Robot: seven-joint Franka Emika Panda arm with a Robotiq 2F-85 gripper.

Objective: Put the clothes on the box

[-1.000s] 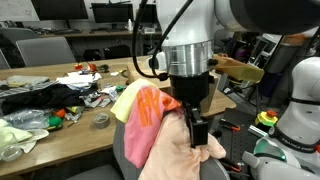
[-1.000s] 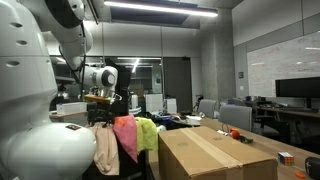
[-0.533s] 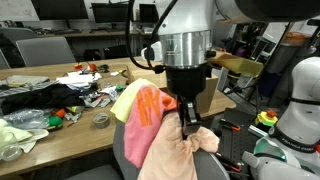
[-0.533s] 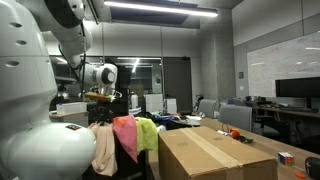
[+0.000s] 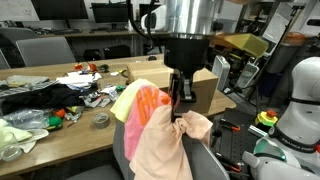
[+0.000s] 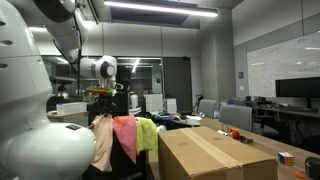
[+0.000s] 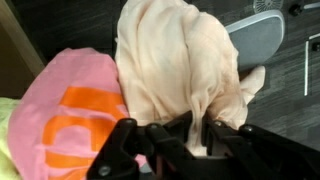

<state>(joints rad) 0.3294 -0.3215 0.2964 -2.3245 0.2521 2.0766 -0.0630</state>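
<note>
The robot's gripper needs to release the beige cloth on the cardboard box's top, near the box's far edge (image 5: 180, 63) away from the chair.
A beige cloth (image 5: 160, 148) hangs from my gripper (image 5: 180, 100), which is shut on a bunched fold at its top. In the wrist view the fold of the beige cloth (image 7: 180, 60) is pinched between the fingers of the gripper (image 7: 197, 135). A pink garment with orange print (image 5: 146, 106) and a yellow-green one (image 5: 124, 98) lie draped over a chair beside it. The pink garment (image 7: 70, 110) also fills the left of the wrist view. The cardboard box (image 6: 215, 150) stands to the right of the clothes (image 6: 125, 135); the box (image 5: 207, 92) is just behind the gripper.
A cluttered desk (image 5: 60, 95) with dark fabric and small items lies to the left. A white robot base (image 5: 300, 100) stands at the right. The grey chair seat (image 7: 262, 35) shows under the cloth. Small items sit on the desk beside the box.
The gripper has shut on the beige cloth and risen, drawing the cloth up off the chair. The pink and yellow-green garments have stayed in place.
</note>
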